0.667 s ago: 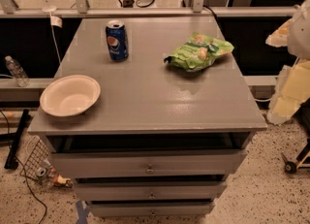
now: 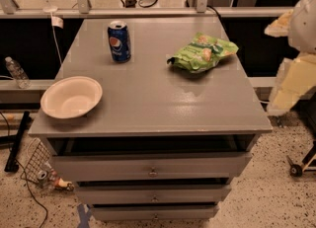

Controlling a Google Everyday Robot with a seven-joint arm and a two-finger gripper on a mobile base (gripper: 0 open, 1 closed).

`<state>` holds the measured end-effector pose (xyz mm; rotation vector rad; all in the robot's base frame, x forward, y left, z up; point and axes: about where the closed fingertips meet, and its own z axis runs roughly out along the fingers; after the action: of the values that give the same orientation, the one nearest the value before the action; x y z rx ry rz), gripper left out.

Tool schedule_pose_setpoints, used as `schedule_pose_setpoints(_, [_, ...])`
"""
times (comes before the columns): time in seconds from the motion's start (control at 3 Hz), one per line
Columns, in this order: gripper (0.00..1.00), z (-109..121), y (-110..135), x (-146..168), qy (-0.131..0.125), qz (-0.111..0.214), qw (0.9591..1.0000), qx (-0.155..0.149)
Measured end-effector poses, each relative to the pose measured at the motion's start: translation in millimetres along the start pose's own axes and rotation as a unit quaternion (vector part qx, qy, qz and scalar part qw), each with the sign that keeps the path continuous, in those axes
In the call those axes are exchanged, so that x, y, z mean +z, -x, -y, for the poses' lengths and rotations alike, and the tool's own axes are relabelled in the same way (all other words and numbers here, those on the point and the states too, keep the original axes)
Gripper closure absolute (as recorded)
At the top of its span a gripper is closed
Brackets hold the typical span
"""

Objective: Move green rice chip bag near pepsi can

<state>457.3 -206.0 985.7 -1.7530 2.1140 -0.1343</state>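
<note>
The middle point(image 2: 202, 53) of the green rice chip bag, between the bag's two ends, is the next place my gripper should go to and close on.
The green rice chip bag point(image 2: 202, 53) lies flat on the grey cabinet top point(image 2: 148, 98) at the back right. The pepsi can point(image 2: 119, 41) stands upright at the back left, about a bag's width to the left of the bag. My gripper point(image 2: 284, 94) hangs with the pale arm at the right edge of the view, off the cabinet's right side and to the right of the bag, touching nothing.
A white bowl point(image 2: 71, 96) sits near the cabinet's front left corner. Drawers point(image 2: 153, 170) are below the top. A clear plastic bottle point(image 2: 16, 72) stands upright on a ledge to the left. Cables and small litter are on the floor at the lower left.
</note>
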Motion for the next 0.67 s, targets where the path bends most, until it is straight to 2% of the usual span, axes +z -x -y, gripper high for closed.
schedule_pose_setpoints(0.33, [0.00, 44, 32, 9, -0.054, 0.045, 0.9956, -0.063])
schedule_pose_setpoints(0.67, [0.00, 83, 71, 26, -0.096, 0.079, 0.9848, -0.122])
